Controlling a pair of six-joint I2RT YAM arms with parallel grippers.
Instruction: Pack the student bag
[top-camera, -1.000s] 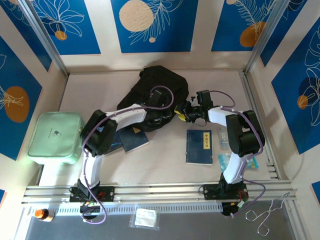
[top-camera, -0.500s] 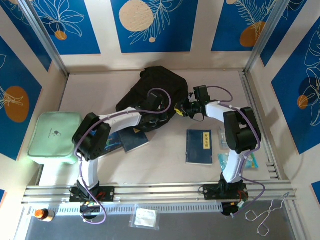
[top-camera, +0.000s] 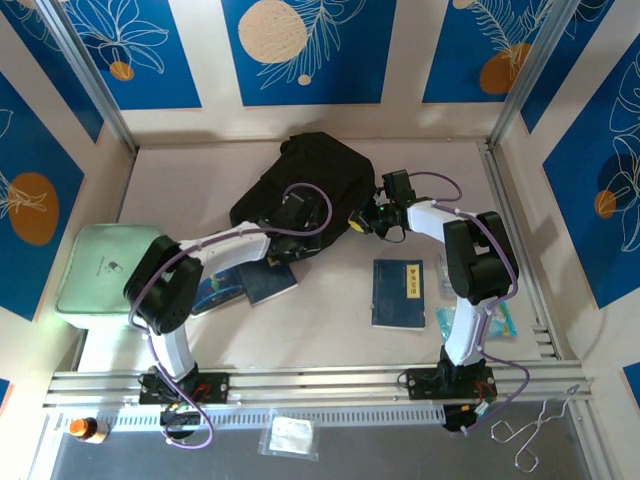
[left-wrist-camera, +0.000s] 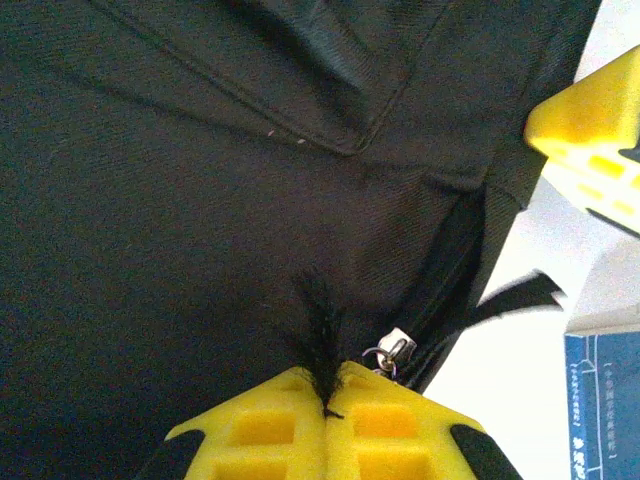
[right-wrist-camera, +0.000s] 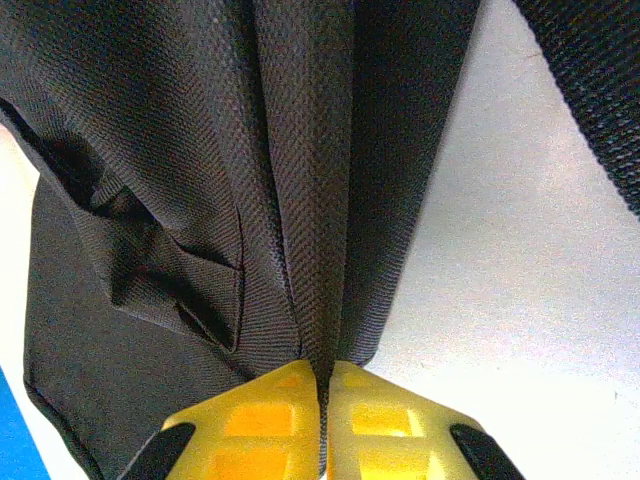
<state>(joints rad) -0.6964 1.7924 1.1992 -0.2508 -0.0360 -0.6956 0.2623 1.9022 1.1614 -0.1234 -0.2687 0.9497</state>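
My left gripper is holding the bag's frayed zipper pull while the flat pull sticks out past the bag's edge. I should open it and take the flat pull (left-wrist-camera: 515, 299).
The student bag (top-camera: 312, 178), a large black fabric backpack, lies flat at the back middle of the table. My left gripper (top-camera: 318, 236) sits at its near edge, and in the left wrist view the gripper (left-wrist-camera: 327, 408) is shut on a black tuft of the bag beside a silver zipper slider (left-wrist-camera: 396, 349). My right gripper (top-camera: 358, 221) is at the bag's right side. It is shut (right-wrist-camera: 322, 378) on a black fabric fold (right-wrist-camera: 318, 200) of the bag. A dark blue book (top-camera: 399, 293) lies right of centre, and another book (top-camera: 268, 281) lies under the left arm.
A pale green pouch (top-camera: 108, 272) lies at the left edge. Small packets (top-camera: 476, 320) sit by the right arm's base. On the front ledge are metal forceps (top-camera: 535, 432), a clear packet (top-camera: 293, 437) and a small bottle (top-camera: 82, 428). Walls close off the table's back and sides.
The left arm's elbow has swung left and its wrist has moved left and slightly to the front over the bag. The right gripper has shifted slightly back and left. The bag's near edge has drawn leftward.
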